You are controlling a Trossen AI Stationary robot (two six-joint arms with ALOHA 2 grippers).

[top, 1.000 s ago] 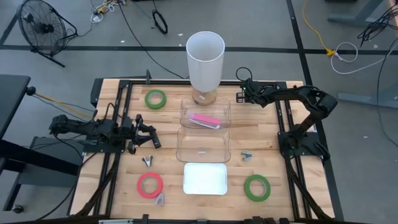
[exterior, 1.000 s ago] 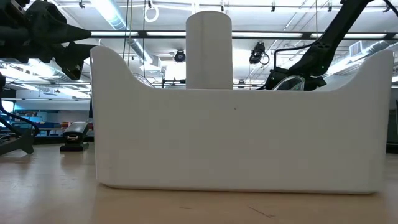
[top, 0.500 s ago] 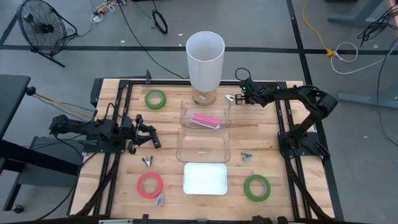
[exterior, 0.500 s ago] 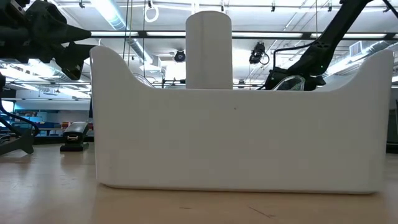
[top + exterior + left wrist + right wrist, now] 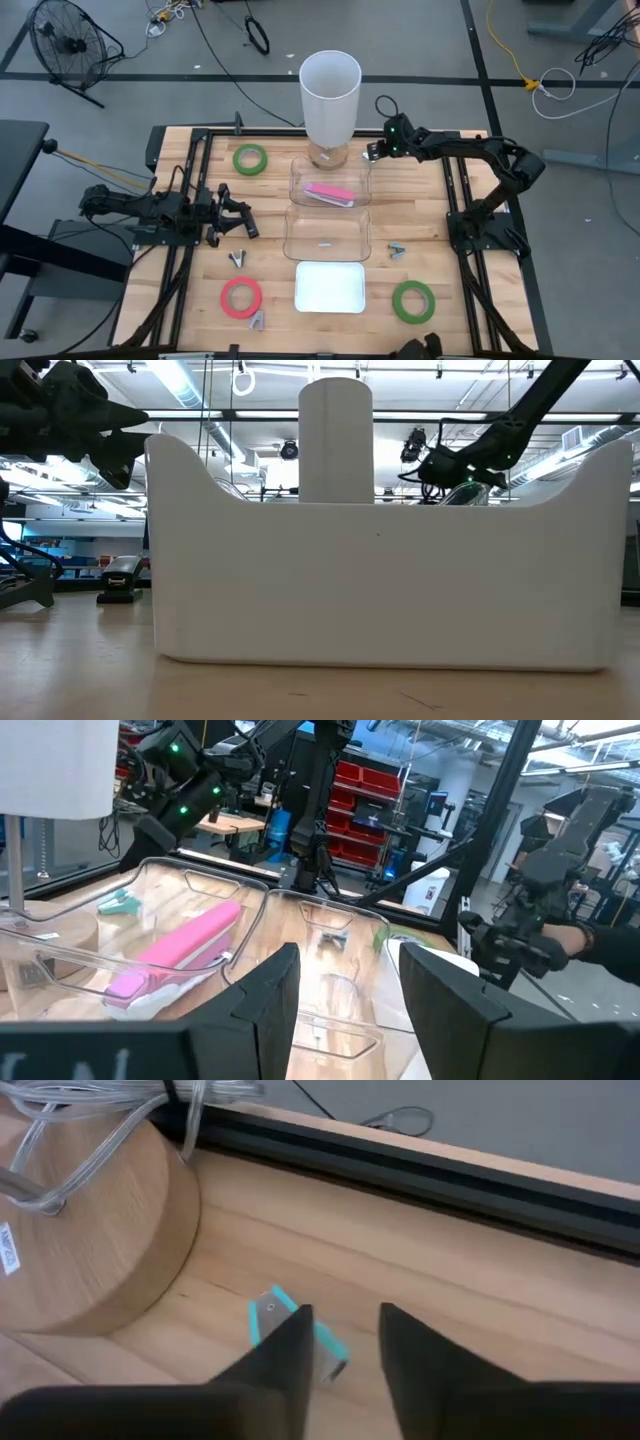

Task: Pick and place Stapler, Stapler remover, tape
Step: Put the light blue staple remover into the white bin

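The teal staple remover is lying crooked under one finger of my right gripper, so I should move over it and close on one teal arm [image 5: 330, 1342].
The pink stapler [image 5: 330, 193] lies in the far one of two clear bins [image 5: 352, 170]; it also shows in the left wrist view [image 5: 180, 948]. A small teal staple remover [image 5: 272, 1308] lies on the table beside the lamp's round wooden base [image 5: 90, 1230]. My right gripper [image 5: 345, 1325] is open just above it, and one finger hides part of it; in the high view my right gripper [image 5: 372, 152] is at the far middle. My left gripper [image 5: 243, 215] is open and empty at the table's left, pointing at the bins.
A white lamp [image 5: 330, 95] stands behind the bins. A white tray [image 5: 329, 287] sits near the front. A green tape [image 5: 250, 159], a red tape [image 5: 241, 297] and another green tape [image 5: 413, 301] lie flat. More staple removers [image 5: 237, 258] [image 5: 257, 320] [image 5: 397, 250] lie about.
My right gripper has moved a little toward the table's left, toward the lamp base, and has risen and tipped down over the teal staple remover, which lies where it was half a second ago.
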